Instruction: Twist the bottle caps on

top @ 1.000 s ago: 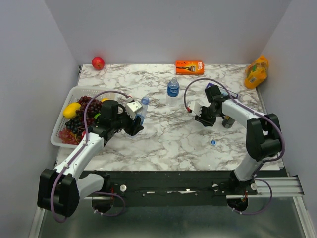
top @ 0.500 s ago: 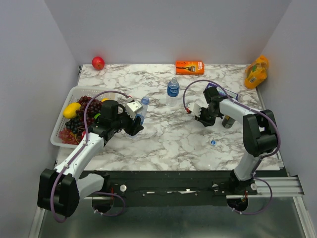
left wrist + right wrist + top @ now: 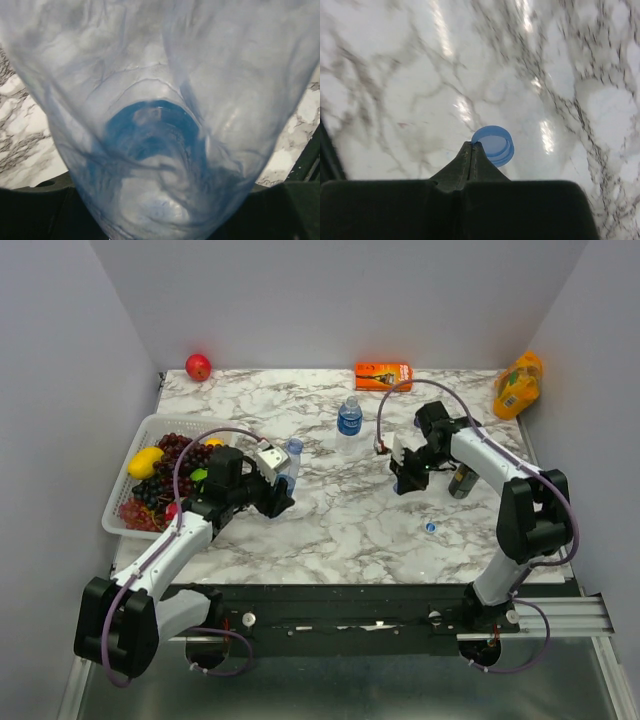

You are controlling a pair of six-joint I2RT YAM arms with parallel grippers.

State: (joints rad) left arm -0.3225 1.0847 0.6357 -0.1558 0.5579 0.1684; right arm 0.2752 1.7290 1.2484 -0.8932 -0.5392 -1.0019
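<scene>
The blue cap is pinched by my right gripper at one side of its rim, so my left gripper needs to put the clear bottle down and take the cap (image 3: 495,147) first.
My left gripper (image 3: 278,483) is shut on a clear bottle (image 3: 290,456) and holds it beside the basket. That bottle (image 3: 160,100) fills the left wrist view, with marble showing through it and the fingers showing on both sides. My right gripper (image 3: 401,483) is shut; in the right wrist view its fingertips (image 3: 471,145) pinch the rim of a blue cap (image 3: 496,145) above the marble. A second blue cap (image 3: 430,527) lies on the table near the right arm. A second bottle (image 3: 349,417) with a blue label stands upright at the middle back.
A white basket (image 3: 128,452) of grapes and a lemon sits at the left. A dark can (image 3: 460,481) stands next to the right arm. An orange box (image 3: 383,375), a red apple (image 3: 198,367) and an orange bag (image 3: 517,385) lie along the back edge.
My right gripper has swung a little left and up, carrying the cap. My left gripper with its bottle has shifted slightly right.
</scene>
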